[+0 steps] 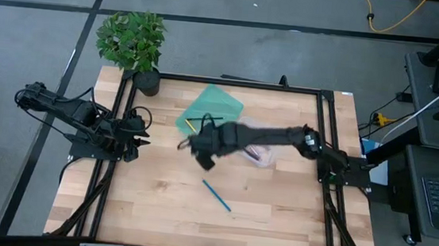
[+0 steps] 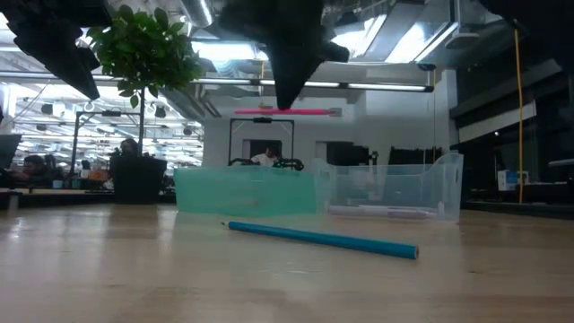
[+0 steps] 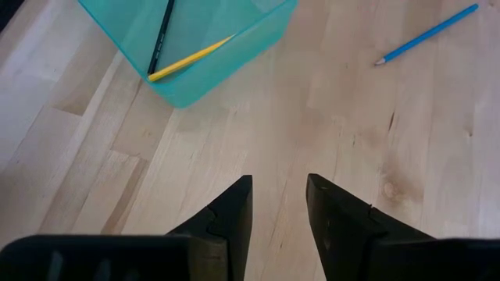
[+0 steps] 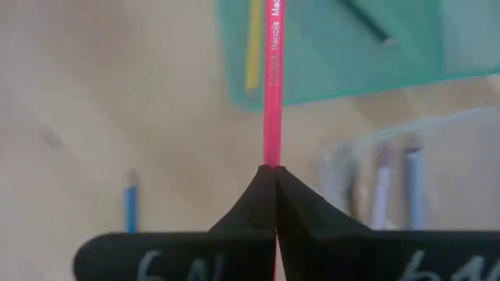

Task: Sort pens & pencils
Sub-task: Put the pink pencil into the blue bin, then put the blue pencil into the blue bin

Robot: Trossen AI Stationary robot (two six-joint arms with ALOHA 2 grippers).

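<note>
Next, I release the pink pencil from my right gripper so that it lies across the black pencil in the green tray (image 1: 201, 118).
My right gripper (image 4: 273, 168) is shut on a pink pencil (image 4: 273, 78) and hangs over the table's middle (image 1: 201, 155), near the green tray (image 1: 210, 110). In that tray lie a yellow pencil (image 3: 191, 58) and a black one (image 3: 160, 39). A clear tray (image 2: 390, 188) beside it holds lavender and grey-blue sticks (image 4: 383, 187). A blue pencil (image 1: 216, 195) lies flat on the table nearer the front edge. My left gripper (image 3: 279, 195) waits open at the table's left side (image 1: 135, 135), with nothing between its fingers. My right gripper pinches the pink pencil between its two fingertips, about at the middle of its length (image 2: 287, 112). The fingers come from above, pointing steeply down, and lie across it. The pencil is level and lifted clear, higher than the tray rims.
A potted plant (image 1: 134, 48) stands at the table's far left corner. Black frame rails (image 1: 121, 114) run along the table's left, right and far sides. Bare wood lies around the blue pencil toward the near edge.
</note>
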